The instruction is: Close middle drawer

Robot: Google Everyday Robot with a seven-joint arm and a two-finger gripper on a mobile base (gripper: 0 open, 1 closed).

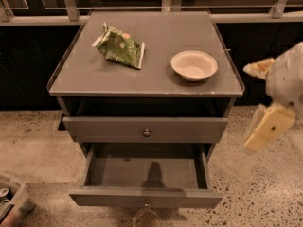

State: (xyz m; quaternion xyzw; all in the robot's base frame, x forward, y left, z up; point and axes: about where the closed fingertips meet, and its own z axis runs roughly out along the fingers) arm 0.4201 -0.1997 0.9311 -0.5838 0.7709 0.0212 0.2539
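Next, I move my gripper to the front [200, 200] of the middle drawer, near the end away from the clear bin, and close it there.
The grey cabinet [142, 79] has its middle drawer [144, 196] pulled far out toward me. Its shallow grey box [142, 171] is empty, and its small round knob [147, 203] sits at the centre of the front. Above it, the top drawer front [144, 129] with a like knob [147, 132] stands slightly out from the cabinet. The lowest drawer is hidden under the open one. My cream-coloured gripper [271, 124] hangs in the air to the right of the cabinet, level with the top drawer and apart from both drawers.
A green snack bag [119, 46] and a white bowl [194, 65] lie on the cabinet top. A clear bin [12, 202] stands on the speckled floor at the lower left. A dark wall with a rail [255, 18] runs behind the cabinet.
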